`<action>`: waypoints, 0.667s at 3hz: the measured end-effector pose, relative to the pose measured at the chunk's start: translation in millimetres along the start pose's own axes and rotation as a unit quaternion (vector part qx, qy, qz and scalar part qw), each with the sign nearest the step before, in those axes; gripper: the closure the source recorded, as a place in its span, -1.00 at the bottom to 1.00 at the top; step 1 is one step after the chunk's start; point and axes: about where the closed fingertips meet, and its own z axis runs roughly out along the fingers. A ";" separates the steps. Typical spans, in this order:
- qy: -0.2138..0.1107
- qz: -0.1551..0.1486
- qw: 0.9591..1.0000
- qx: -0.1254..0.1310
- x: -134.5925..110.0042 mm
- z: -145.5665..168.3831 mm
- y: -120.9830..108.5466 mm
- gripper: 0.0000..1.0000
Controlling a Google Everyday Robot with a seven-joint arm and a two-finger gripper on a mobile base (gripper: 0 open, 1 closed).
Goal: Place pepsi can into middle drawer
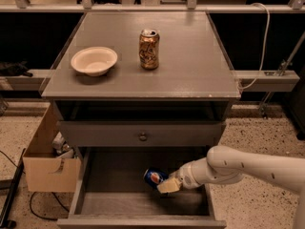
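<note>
Next, my gripper releases the pepsi can near the centre of the open middle drawer's bottom [148, 184], below the round knob.
The pepsi can [153, 177] is blue with the round logo and lies tilted on its side just above the floor of the open middle drawer [119, 202]. My gripper [166, 182] reaches in from the right on a white arm and is shut on the can's right end. The drawer is pulled out below the closed drawer front with a round knob [142, 137]. Its dark floor shows in front of the can.
On the grey cabinet top [190, 66] stand a gold-brown can [148, 49] and a white bowl [94, 60]. A cardboard box [47, 161] sits on the floor to the left of the drawer. A cable hangs at the right.
</note>
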 end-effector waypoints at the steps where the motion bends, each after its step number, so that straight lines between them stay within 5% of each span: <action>1: 0.014 0.005 1.000 -0.007 6.7 20.4 1.8 1.00; 2: 0.028 0.012 0.999 -0.010 14.3 41.9 -3.7 1.00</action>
